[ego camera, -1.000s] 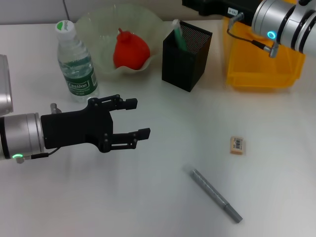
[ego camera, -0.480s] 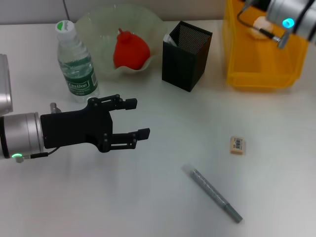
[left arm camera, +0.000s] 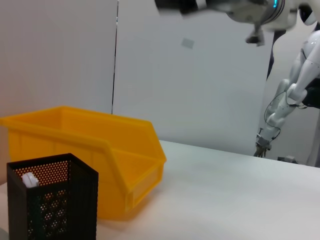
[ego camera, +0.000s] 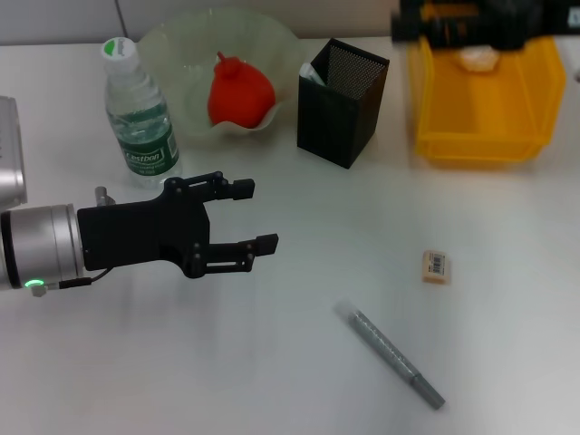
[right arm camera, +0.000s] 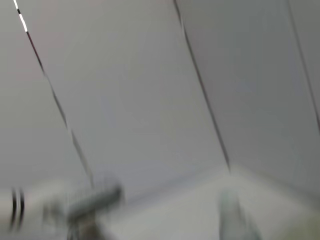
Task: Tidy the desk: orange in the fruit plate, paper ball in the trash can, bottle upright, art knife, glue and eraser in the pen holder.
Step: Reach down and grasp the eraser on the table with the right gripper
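The eraser still belongs in the pen holder, so next my right gripper grabs the eraser's sides [ego camera: 436, 266], behind the grey art knife.
The orange [ego camera: 240, 92] lies in the pale-green fruit plate [ego camera: 181, 41]. The bottle [ego camera: 138, 113] stands upright beside the plate. The black mesh pen holder [ego camera: 340, 104] has a white-topped item [ego camera: 312, 72] inside; it also shows in the left wrist view [left arm camera: 50, 202]. A white paper ball [ego camera: 476, 59] lies in the yellow trash can [ego camera: 485, 118]. The eraser [ego camera: 435, 266] and the grey art knife [ego camera: 394, 356] lie on the table at the front right. My left gripper [ego camera: 253, 216] is open and empty, in front of the bottle. My right gripper [ego camera: 458, 23] is a blur above the trash can's back edge.
The white table [ego camera: 299, 236] runs between my left gripper and the eraser. The trash can [left arm camera: 100, 160] stands right behind the pen holder in the left wrist view. The right arm [left arm camera: 240, 7] hangs high above them. A wall lies behind the table.
My right arm has swung from above the trash can towards the back, baring the paper ball. A green-tipped stick standing out of the pen holder has sunk into it. My left arm has not moved.
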`<action>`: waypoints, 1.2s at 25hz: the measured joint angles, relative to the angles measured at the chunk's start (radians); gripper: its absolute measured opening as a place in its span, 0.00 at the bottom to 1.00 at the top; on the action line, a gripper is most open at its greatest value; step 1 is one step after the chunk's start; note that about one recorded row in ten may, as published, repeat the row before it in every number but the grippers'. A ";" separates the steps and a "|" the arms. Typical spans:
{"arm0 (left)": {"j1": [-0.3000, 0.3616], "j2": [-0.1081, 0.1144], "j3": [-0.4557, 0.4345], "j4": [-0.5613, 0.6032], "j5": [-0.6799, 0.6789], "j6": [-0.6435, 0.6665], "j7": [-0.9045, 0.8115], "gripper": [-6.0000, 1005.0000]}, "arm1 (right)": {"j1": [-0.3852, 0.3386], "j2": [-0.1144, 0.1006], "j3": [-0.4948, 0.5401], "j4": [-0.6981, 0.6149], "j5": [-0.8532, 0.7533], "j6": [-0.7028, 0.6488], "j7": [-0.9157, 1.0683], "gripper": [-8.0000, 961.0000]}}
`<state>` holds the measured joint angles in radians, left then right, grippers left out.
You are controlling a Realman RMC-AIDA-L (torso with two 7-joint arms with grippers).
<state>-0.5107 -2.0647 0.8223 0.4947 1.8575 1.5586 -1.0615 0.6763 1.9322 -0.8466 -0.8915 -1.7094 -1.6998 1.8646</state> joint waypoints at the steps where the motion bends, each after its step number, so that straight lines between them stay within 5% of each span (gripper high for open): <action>1: 0.000 0.000 0.000 0.003 0.000 0.000 0.000 0.80 | 0.019 -0.007 0.000 -0.077 -0.149 -0.053 0.102 0.80; 9: 0.003 0.002 0.000 0.006 0.000 0.007 -0.002 0.80 | 0.160 0.001 -0.049 -0.159 -0.584 -0.230 0.313 0.80; 13: 0.004 0.002 0.000 0.007 0.000 0.008 -0.002 0.80 | 0.208 0.045 -0.160 -0.166 -0.763 -0.225 0.366 0.80; 16: 0.006 0.001 0.000 0.006 0.000 0.006 -0.001 0.80 | 0.231 0.113 -0.222 -0.188 -0.923 -0.192 0.372 0.80; 19: 0.007 0.001 0.000 0.006 -0.002 0.006 -0.001 0.80 | 0.234 0.139 -0.262 -0.192 -0.982 -0.165 0.372 0.80; 30: 0.011 0.002 0.000 0.004 -0.003 0.008 0.000 0.80 | 0.221 0.150 -0.442 -0.135 -0.995 -0.037 0.396 0.79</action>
<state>-0.5001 -2.0632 0.8223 0.4989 1.8541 1.5663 -1.0615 0.8974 2.0826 -1.2890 -1.0268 -2.7040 -1.7367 2.2608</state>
